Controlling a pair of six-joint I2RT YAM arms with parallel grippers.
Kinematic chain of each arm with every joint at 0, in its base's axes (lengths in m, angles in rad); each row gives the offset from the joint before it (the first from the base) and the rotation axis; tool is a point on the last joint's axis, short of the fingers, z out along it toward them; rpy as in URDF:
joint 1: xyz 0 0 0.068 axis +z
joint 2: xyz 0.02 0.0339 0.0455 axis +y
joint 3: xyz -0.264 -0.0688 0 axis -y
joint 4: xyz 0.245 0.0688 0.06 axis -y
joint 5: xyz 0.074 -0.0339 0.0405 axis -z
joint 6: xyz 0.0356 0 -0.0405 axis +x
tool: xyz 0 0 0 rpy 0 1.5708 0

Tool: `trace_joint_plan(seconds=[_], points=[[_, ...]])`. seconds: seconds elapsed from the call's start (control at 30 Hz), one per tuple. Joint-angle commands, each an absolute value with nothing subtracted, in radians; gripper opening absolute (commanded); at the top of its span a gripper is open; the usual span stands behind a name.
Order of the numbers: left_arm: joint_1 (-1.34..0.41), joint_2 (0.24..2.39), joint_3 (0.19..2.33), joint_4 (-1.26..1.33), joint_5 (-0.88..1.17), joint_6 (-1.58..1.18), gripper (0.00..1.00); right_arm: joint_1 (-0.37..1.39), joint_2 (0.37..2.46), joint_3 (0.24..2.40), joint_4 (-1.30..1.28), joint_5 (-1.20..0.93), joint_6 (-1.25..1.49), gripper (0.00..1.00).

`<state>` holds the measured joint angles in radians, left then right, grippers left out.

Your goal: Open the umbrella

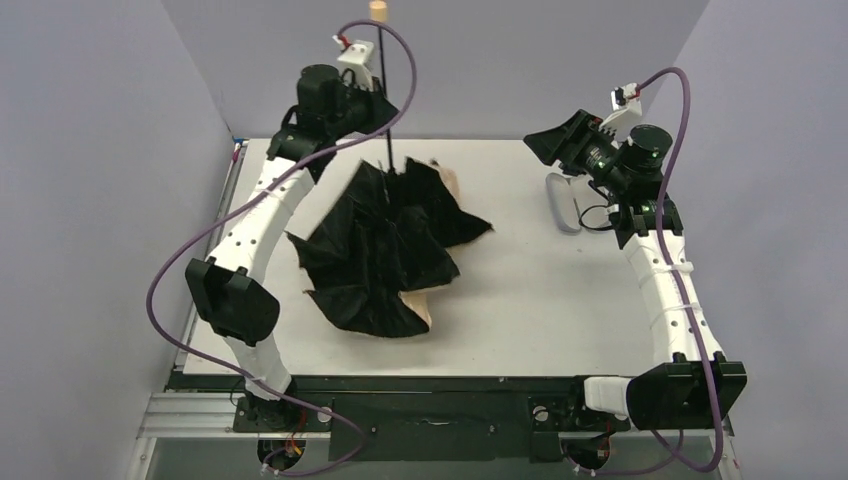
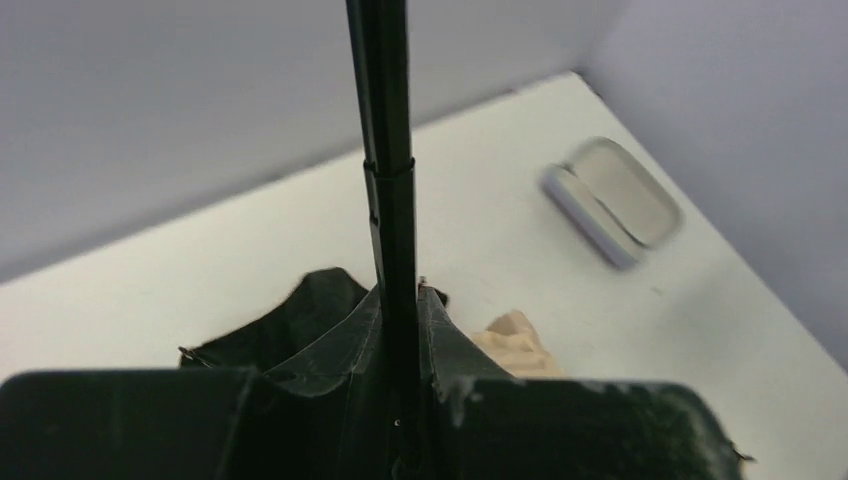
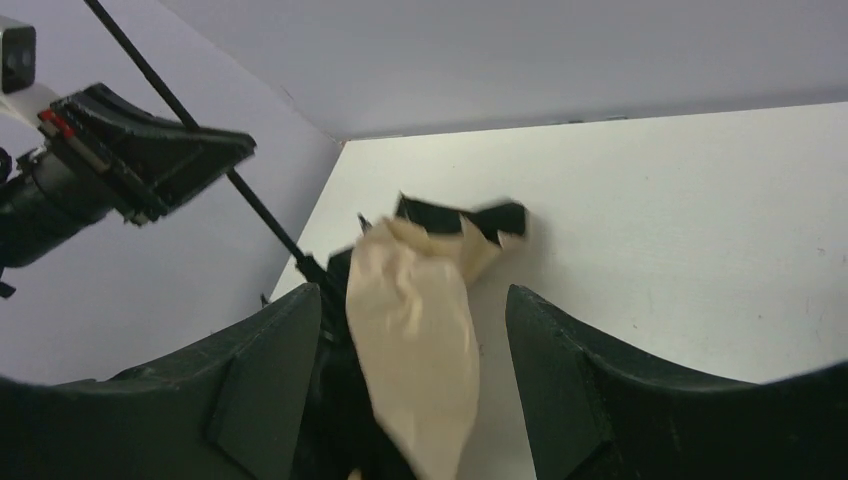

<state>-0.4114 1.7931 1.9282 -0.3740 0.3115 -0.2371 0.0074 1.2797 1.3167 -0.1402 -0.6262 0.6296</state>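
Observation:
Next, the left gripper releases the umbrella's stem, with the umbrella's black lining up, on the middle of the white table [image 1: 440, 265].
The umbrella [image 1: 380, 250] hangs half spread above the table, its black lining up and tan fabric showing at the edges. Its thin black shaft [image 1: 384, 90] rises steeply to the tan knob handle [image 1: 378, 9]. My left gripper [image 1: 378, 108] is shut on the shaft partway up; in the left wrist view [image 2: 400, 330] both fingers press the shaft [image 2: 385, 150]. My right gripper [image 1: 552, 145] is open and empty, raised at the right and apart from the umbrella. In the right wrist view [image 3: 410, 310] tan fabric [image 3: 415, 340] shows beyond the spread fingers.
A pale lavender capsule case [image 1: 564, 203] lies on the table under the right gripper, also seen in the left wrist view [image 2: 612, 200]. Grey walls enclose the white table [image 1: 540, 300] on three sides. The left arm shows in the right wrist view [image 3: 130, 160].

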Motion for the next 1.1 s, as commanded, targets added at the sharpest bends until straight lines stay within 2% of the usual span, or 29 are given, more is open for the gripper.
trace_joint_plan(seconds=[0.0, 0.1, 0.17, 0.33, 0.6, 0.87, 1.07], points=[[-0.390, 1.733, 1.969, -0.258, 0.206, 0.009, 0.00, 0.006, 1.230, 1.306, -0.118, -0.642, 0.578, 0.64], [-0.527, 1.563, 1.658, -0.095, 0.313, 0.083, 0.00, 0.018, 1.232, 1.297, -0.124, -0.642, 0.553, 0.62], [-0.586, 1.502, 1.533, 0.026, 0.365, 0.081, 0.00, 0.028, 1.225, 1.281, -0.126, -0.641, 0.547, 0.59], [-0.615, 1.513, 1.499, 0.060, 0.348, 0.111, 0.00, 0.103, 1.198, 1.221, -0.132, -0.629, 0.548, 0.43], [-0.630, 1.505, 1.407, 0.208, 0.428, 0.122, 0.00, 0.287, 1.215, 1.085, -0.148, -0.570, 0.520, 0.25], [-0.635, 1.488, 1.402, 0.242, 0.507, 0.081, 0.00, 0.399, 1.365, 1.107, -0.027, -0.487, 0.508, 0.14], [-0.635, 1.466, 1.401, 0.249, 0.560, 0.057, 0.00, 0.416, 1.492, 1.150, 0.107, -0.513, 0.573, 0.10]])
